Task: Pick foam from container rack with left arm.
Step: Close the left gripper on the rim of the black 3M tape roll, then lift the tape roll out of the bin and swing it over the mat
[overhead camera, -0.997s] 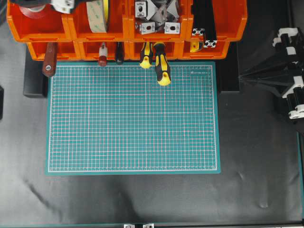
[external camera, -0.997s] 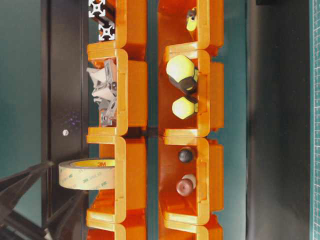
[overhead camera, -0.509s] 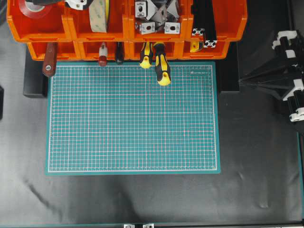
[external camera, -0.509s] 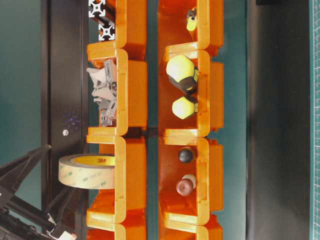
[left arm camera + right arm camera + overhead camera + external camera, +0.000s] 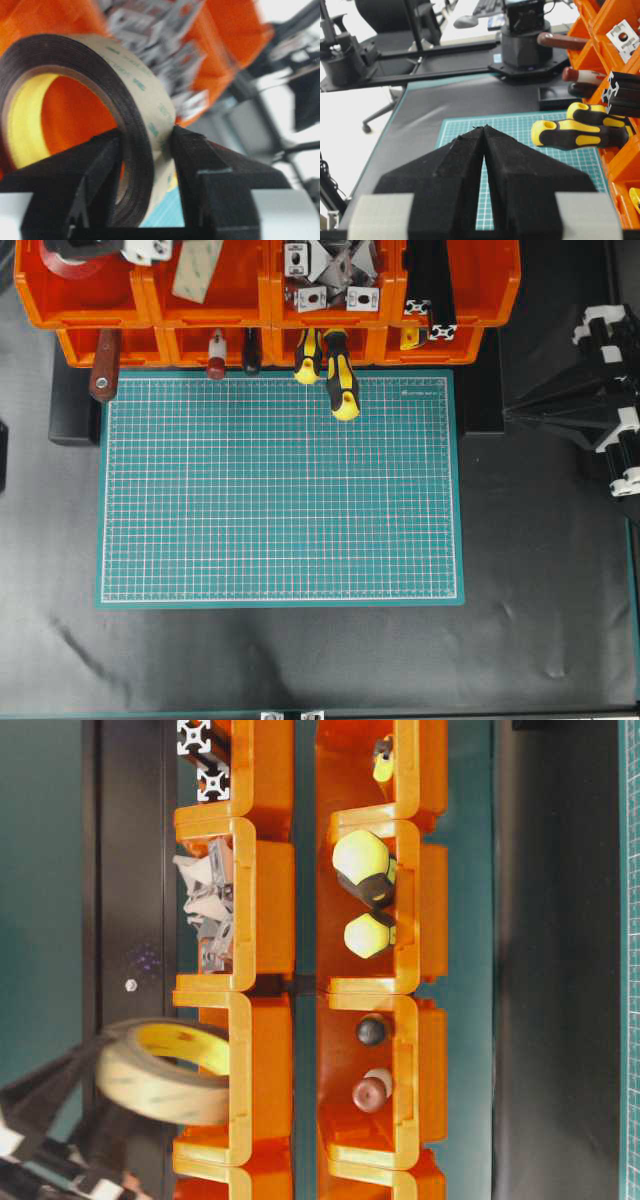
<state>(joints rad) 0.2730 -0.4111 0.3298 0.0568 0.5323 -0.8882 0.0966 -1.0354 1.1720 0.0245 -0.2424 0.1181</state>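
The foam, now tilted above the second upper bin, will be let go by my left gripper across the green cutting mat's edge (image 5: pixel 305 596) that is farthest away from the orange container rack.
The foam (image 5: pixel 135 85), a dark ring with a yellow inner rim and a tan printed side, sits between the two black fingers of my left gripper (image 5: pixel 146 145), which is shut on it. The overhead view shows the foam (image 5: pixel 195 268) tilted above the second upper bin of the orange container rack (image 5: pixel 140 302), with the left gripper (image 5: pixel 160 252) at the frame's top edge. At table level the foam (image 5: pixel 160 1070) leans out of its bin, blurred. My right gripper (image 5: pixel 484 128) is shut on nothing, off at the right side (image 5: pixel 507 412).
A red tape roll (image 5: pixel 75 260) lies in the bin left of the foam. Metal brackets (image 5: pixel 330 275) and black extrusions (image 5: pixel 430 290) fill the other upper bins. Yellow-black screwdriver handles (image 5: pixel 340 380) and a wooden handle (image 5: pixel 103 375) stick out over the green cutting mat (image 5: pixel 280 490).
The left gripper has closed onto the foam roll. The roll, upright in its bin before, is now tilted and shifted out of the bin.
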